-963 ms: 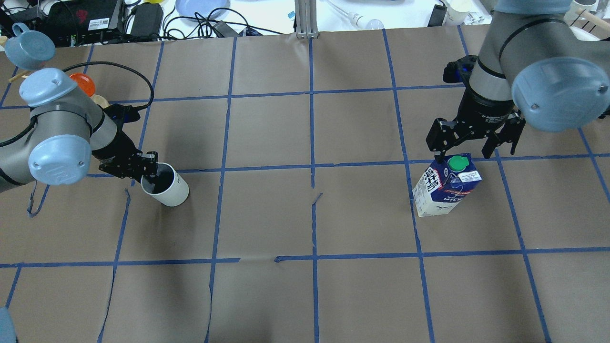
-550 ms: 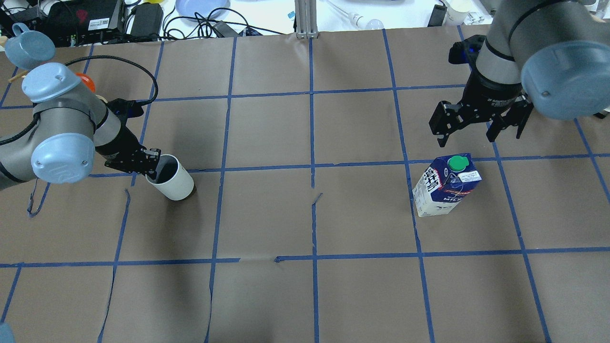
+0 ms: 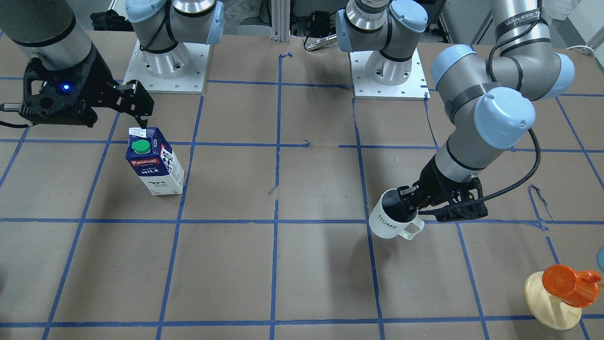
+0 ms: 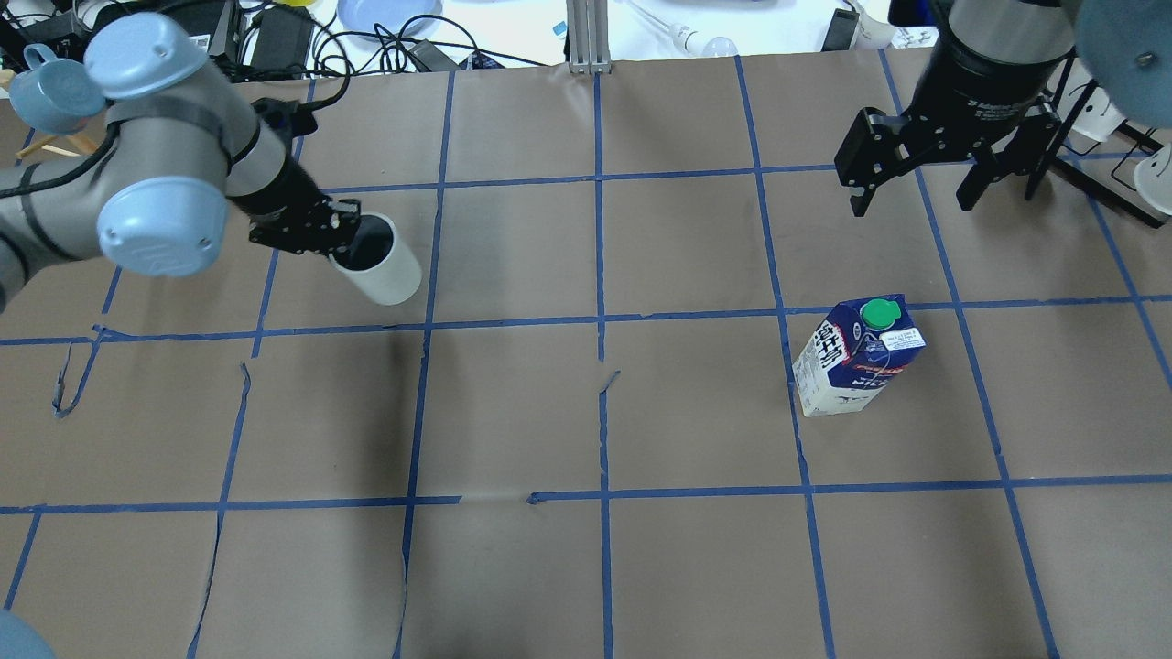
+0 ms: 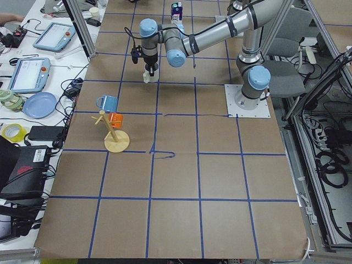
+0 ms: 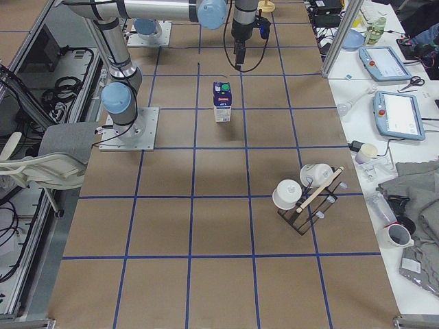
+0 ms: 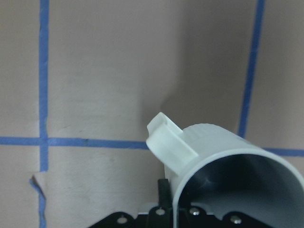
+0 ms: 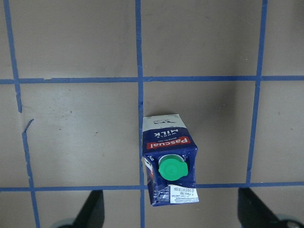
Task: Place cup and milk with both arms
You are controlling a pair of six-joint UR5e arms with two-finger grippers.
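I should lower my right gripper over the milk and close it on the carton's top [image 3: 152, 135] [image 8: 164, 191], with its fingers on the sides beside the green cap.
The white cup [image 4: 385, 272] hangs tilted above the table, its dark inside showing. My left gripper [image 4: 346, 236] is shut on its rim, one finger inside. In the front view the cup [image 3: 392, 221] shows its handle and lettering, with the left gripper [image 3: 415, 200] to the right of it. The left wrist view shows the cup [image 7: 223, 161] close up. The milk [image 4: 859, 355] stands upright on the table, free. It also shows in the front view [image 3: 153, 163] and the right wrist view [image 8: 168, 159]. My right gripper [image 4: 920, 197] is open and empty, above and beyond the carton.
An orange cup on a pale wooden stand [image 3: 561, 288] sits at the table's left end, with a blue cup [image 4: 50, 82] on it. A rack with white cups [image 6: 305, 195] stands at the right end. Cables and gear [image 4: 275, 37] lie past the far edge.
My left gripper has carried the cup up and further from the robot, a little rightward. My right gripper has risen away from the milk, still open. The milk has not moved.
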